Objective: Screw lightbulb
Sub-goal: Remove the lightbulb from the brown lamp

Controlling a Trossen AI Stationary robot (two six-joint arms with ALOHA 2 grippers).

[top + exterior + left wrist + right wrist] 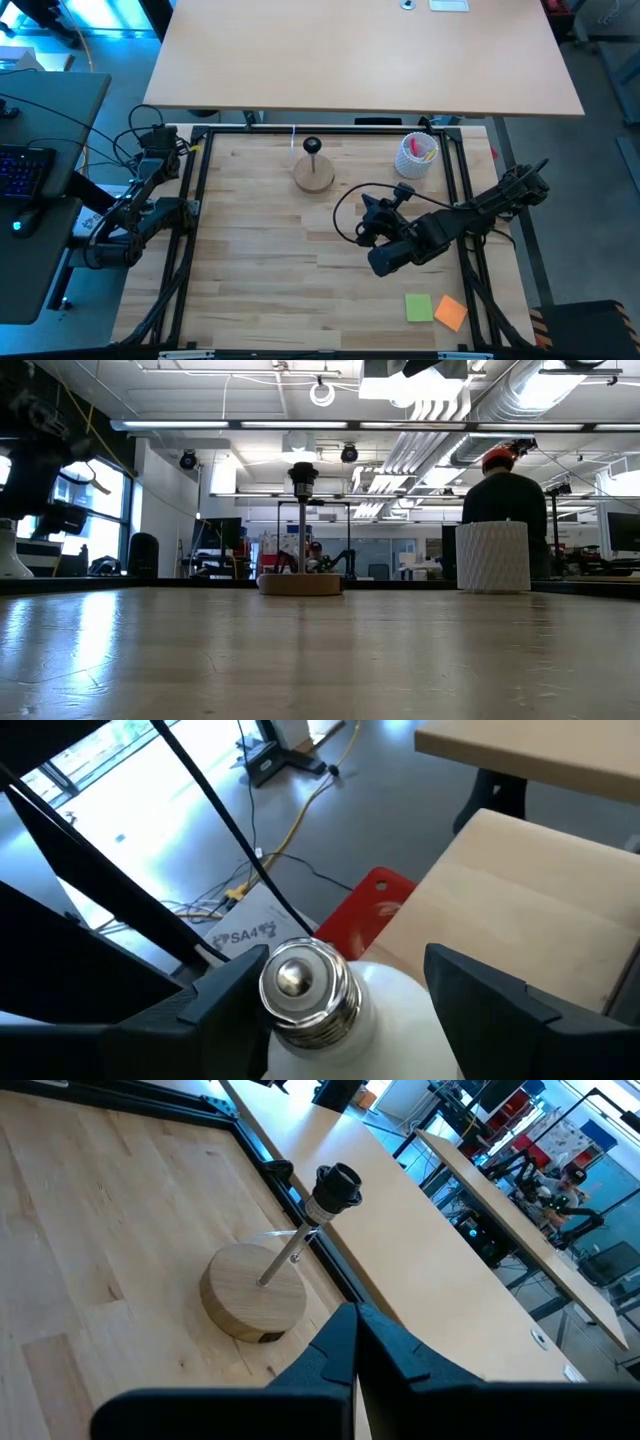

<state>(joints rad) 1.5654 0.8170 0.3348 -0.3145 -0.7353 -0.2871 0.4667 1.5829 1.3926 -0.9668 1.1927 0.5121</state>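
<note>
Next, my left gripper centers its fingers and closes around the white neck (350,1028), because the lightbulb's screw base sits off-center, close to one of its fingers.
The lightbulb (330,1010), white with a shiny metal screw base (305,992), sits between the fingers of my left gripper (345,970). That gripper is at the table's left edge (155,160), over the tabletop. The round wooden stand (314,175) rests flat on the table at the far middle, and its black socket (337,1183) stands on a thin post. My right gripper (375,218) hovers shut and empty above the table's right half, pointing toward the stand (255,1292). My left gripper holds its two fingers open around the bulb's white neck, one on each side. The screw base points back toward my left wrist, and the white globe is out past the fingertips. The bulb is not yet gripped.
A white ribbed cup (417,155) with coloured contents stands at the table's far right. A green note (418,307) and an orange note (451,312) lie near the front right. A second table (370,50) stands behind the far edge. A person (510,500) sits in the room beyond.
</note>
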